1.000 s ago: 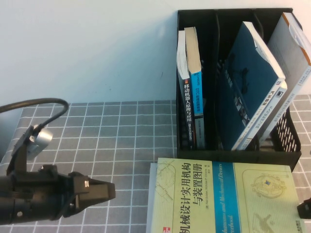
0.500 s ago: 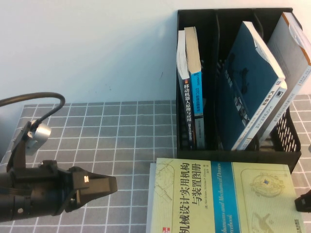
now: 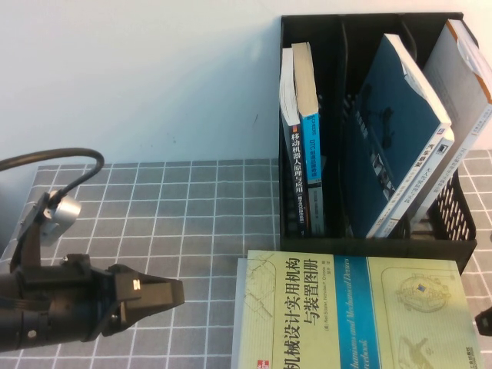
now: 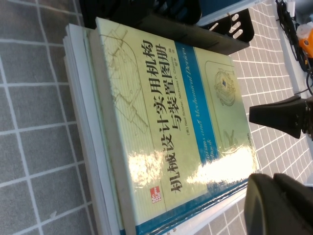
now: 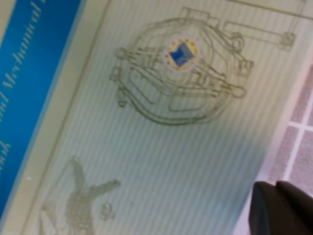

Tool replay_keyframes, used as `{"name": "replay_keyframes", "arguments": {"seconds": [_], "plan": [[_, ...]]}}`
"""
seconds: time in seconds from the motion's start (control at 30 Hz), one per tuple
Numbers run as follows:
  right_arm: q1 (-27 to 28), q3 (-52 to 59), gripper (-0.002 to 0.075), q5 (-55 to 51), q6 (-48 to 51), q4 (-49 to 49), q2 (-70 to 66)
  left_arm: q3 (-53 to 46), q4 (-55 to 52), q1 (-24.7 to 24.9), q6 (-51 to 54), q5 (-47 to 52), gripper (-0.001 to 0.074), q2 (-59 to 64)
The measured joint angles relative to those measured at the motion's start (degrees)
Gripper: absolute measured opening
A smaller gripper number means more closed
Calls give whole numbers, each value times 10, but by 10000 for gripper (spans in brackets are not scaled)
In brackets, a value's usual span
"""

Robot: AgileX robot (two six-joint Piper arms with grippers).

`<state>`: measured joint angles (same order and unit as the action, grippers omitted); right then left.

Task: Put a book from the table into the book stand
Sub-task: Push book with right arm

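Note:
I need to next push the yellow-green book to the left with my right gripper, so that its edge (image 3: 244,319) (image 4: 114,120) nearest the black Chinese title sticks out for my left gripper to grasp.
The book (image 3: 354,315), pale yellow-green with a blue band and black Chinese title, lies flat on the grey checked table (image 3: 192,207) just in front of the black book stand (image 3: 369,240). It also shows in the left wrist view (image 4: 161,122) and fills the right wrist view (image 5: 146,147). My left gripper (image 3: 173,294) is shut and empty, well up over the table to the book's left; it also shows in its own wrist view (image 4: 276,200). My right gripper (image 3: 486,320) is shut and empty at the book's right edge (image 5: 279,205), and shows in the left wrist view (image 4: 259,115).
The stand holds two upright books (image 3: 304,138) in its left compartment, a leaning dark teal book (image 3: 392,131) and a white book (image 3: 469,92) on the right. A white book (image 4: 80,122) lies under the yellow-green one. A pale wall stands behind the table.
My left gripper has risen slightly and stayed beside the book. My right gripper has slid a little toward the right edge of the high view.

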<state>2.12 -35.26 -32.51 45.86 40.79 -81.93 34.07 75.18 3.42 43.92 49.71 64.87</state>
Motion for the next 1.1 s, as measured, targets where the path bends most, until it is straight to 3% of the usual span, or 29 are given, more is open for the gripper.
{"name": "replay_keyframes", "arguments": {"seconds": [0.43,0.83,1.0,1.1], "plan": [[-4,0,-3,-32,-15,-35,0,0,0,0,0,-6,-4,0],[-118,-1,-3,-5,-2,31,0,0,59,0,36,-12,-4,0],[-128,-2,-3,10,-2,50,0,0,51,-1,12,-16,-4,0],[-130,-11,-3,7,-31,13,0,0,36,-9,5,-29,11,0]]}}
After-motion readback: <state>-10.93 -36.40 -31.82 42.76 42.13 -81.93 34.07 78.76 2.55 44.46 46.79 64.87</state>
